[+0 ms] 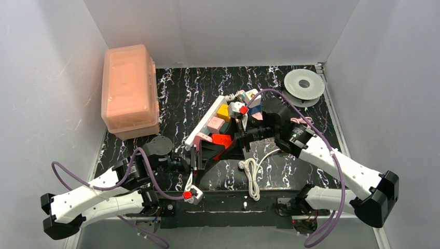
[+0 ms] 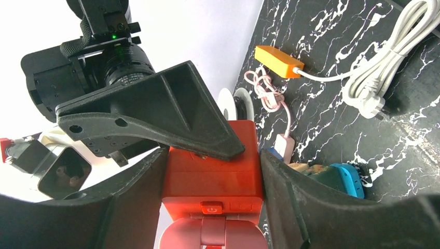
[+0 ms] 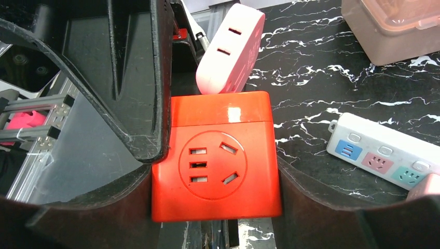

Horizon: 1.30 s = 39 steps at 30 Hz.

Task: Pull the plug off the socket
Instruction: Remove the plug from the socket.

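I have the red cube adapter in both grippers, so I need to let go with my left gripper and take the pink adapter [image 1: 202, 138] with it while my right gripper holds the cube still.
The white power strip [image 1: 204, 121] lies diagonally in mid-table with yellow and pink plugs on its pastel outlets. It also shows in the right wrist view [image 3: 384, 155]. A red cube adapter [image 1: 222, 140] is held up in the air by both grippers, clear of the strip. My left gripper [image 1: 200, 154] is shut on the cube [image 2: 210, 155] from the left. My right gripper [image 1: 240, 137] is shut on the cube [image 3: 215, 166] from the right, and one of its fingers [image 2: 155, 114] crosses the cube's top. A pink adapter [image 3: 231, 49] shows past the cube's far side.
A translucent pink box [image 1: 129, 91] stands at the back left. A grey spool [image 1: 304, 84] lies at the back right. A coiled white cord [image 1: 252, 174] lies in front of the cube, running to a short orange block [image 2: 275, 61]. A thin pink cable [image 2: 265, 89] lies nearby.
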Each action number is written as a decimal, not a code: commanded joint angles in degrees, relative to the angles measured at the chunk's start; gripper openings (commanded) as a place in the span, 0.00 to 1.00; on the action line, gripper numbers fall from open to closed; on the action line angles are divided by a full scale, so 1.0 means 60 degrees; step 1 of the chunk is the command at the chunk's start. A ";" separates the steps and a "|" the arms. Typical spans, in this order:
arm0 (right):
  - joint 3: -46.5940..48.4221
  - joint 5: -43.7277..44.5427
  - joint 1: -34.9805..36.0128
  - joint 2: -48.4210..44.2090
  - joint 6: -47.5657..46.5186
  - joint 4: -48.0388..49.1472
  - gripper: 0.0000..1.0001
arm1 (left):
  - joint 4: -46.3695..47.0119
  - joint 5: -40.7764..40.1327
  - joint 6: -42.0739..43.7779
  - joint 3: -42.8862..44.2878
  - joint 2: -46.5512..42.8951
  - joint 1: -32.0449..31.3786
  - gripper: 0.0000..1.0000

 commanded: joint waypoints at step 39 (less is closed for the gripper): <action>0.2887 0.9603 0.4701 0.0062 -0.4843 -0.5006 0.01 | -0.3315 -0.1763 -0.5920 0.2065 0.0418 0.0567 0.98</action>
